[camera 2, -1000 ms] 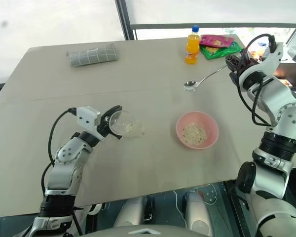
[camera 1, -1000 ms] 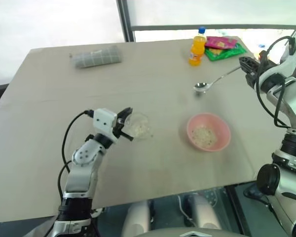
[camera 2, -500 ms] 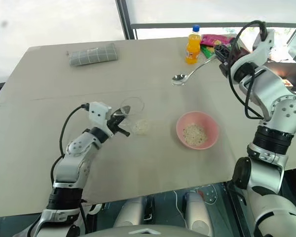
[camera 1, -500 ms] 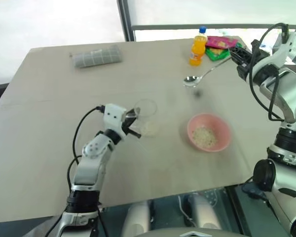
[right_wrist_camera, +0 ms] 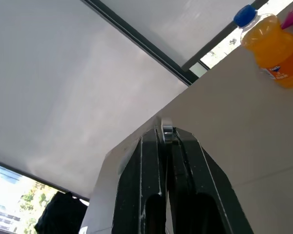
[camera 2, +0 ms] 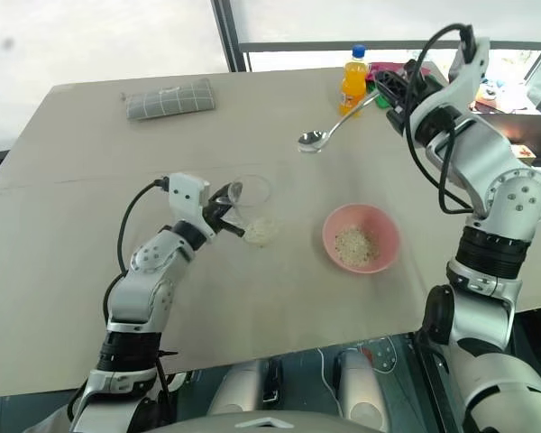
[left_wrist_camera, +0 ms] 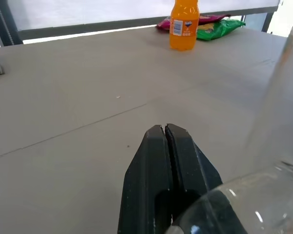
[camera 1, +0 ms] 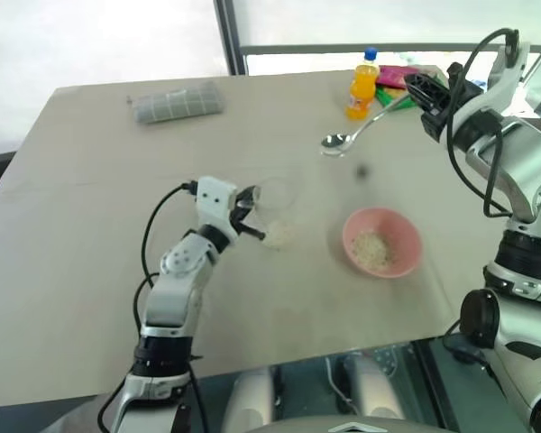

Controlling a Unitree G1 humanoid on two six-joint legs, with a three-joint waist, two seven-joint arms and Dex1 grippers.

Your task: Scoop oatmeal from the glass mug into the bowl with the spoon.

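My left gripper should open, move down and close on the handle's upright part (left_wrist_camera: 175, 230) before scooping, as it sits too high on the glass mug's handle.
My left gripper (camera 1: 250, 216) is shut on the handle side of the glass mug (camera 1: 276, 209), which stands left of the table's middle. The oatmeal (camera 1: 279, 236) shows as a pale heap at the mug's bottom. More flakes lie in the pink bowl (camera 1: 381, 242), a short way to the mug's right. My right gripper (camera 1: 421, 91) is shut on the handle end of the spoon (camera 1: 344, 139) and holds it in the air over the far part of the table, its small bowl pointing left. In the right wrist view the spoon's handle (right_wrist_camera: 166, 130) sits between the shut fingers.
An orange bottle (camera 1: 362, 86) stands at the far edge, close to the spoon's handle, with bright snack packets (camera 1: 406, 78) beside it. A grey folded cloth (camera 1: 176, 102) lies at the far left. The beige table (camera 1: 81, 234) has bare room on its left half.
My left gripper has carried the mug to the right and a little farther in. My right gripper has lifted the spoon and swung it leftward, away from the table's right edge.
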